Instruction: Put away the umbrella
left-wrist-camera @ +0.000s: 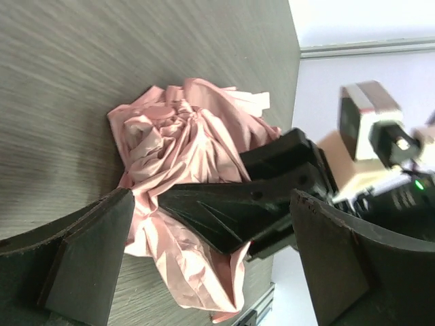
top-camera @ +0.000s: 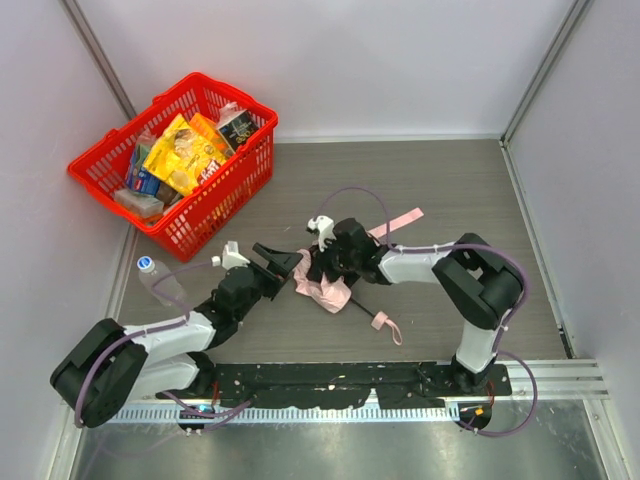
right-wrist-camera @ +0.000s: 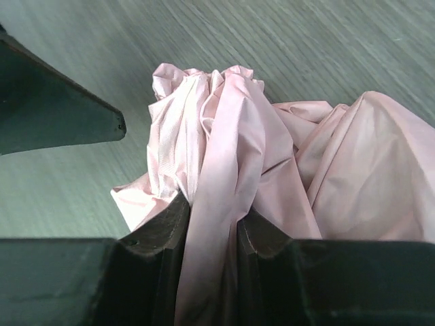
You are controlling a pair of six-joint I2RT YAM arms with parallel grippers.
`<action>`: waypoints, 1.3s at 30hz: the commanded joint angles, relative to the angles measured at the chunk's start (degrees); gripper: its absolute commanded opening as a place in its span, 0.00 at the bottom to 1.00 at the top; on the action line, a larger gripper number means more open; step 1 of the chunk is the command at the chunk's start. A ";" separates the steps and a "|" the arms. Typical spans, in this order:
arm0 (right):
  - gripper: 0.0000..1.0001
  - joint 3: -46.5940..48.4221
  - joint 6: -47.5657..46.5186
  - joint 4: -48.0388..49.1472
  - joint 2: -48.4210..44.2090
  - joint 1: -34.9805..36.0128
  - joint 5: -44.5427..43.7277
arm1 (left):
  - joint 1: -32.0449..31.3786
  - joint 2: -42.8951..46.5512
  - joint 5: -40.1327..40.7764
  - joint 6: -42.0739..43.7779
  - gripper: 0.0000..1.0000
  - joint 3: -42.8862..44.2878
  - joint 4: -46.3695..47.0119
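Next, my left gripper pinches the umbrella bundle's end (top-camera: 303, 270) while my right gripper gathers the loose flap of fabric that spreads beside the fold it holds.
The umbrella (top-camera: 325, 292) lies crumpled on the table between the two arms, a bunch of pale pink fabric. Its thin black shaft runs right to the small pink handle (top-camera: 380, 320) and wrist loop (top-camera: 393, 331). My right gripper (right-wrist-camera: 212, 217) is shut on a fold of the umbrella's fabric (right-wrist-camera: 224, 136), pinched between both pads. My left gripper (left-wrist-camera: 212, 197) stands wide open just left of the bundle (left-wrist-camera: 177, 142), touching nothing. Between its fingers I see the right gripper's black finger (left-wrist-camera: 231, 210) lying across the cloth.
A red basket (top-camera: 222, 205) full of snack packets stands at the back left against the wall. A clear water bottle (top-camera: 160, 280) stands by the left arm. A pink strap (top-camera: 405, 220) lies behind the right arm. Walls enclose the table on three sides.
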State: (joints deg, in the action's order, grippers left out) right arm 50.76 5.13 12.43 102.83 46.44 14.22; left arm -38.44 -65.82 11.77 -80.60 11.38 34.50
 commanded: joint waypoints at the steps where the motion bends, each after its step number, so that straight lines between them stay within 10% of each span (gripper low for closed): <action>1: 0.01 -4.36 7.18 -8.12 8.35 -3.80 24.09 | 0.55 2.19 -0.87 5.19 1.00 -0.48 2.06; 7: 0.01 -1.46 7.71 -9.96 13.54 -9.43 31.04 | 0.47 -2.98 -0.35 -6.40 1.00 7.33 -17.42; 16: 0.01 4.25 4.19 -14.97 17.50 -11.28 37.80 | 0.38 -14.94 -2.80 -11.23 1.00 11.12 -8.40; 26: 0.01 8.82 1.30 -19.80 18.82 -11.45 37.29 | -3.40 -23.99 1.50 -26.72 0.93 17.44 -26.84; 39: 0.01 16.56 -10.14 -30.97 19.17 -5.48 32.29 | -4.81 -20.49 14.95 -9.31 0.12 11.56 -15.87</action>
State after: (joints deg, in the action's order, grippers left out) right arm 67.90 1.39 -6.52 117.01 35.35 51.09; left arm -43.44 -85.62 21.61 -99.66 25.19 21.80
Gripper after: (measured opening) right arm 0.286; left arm 0.310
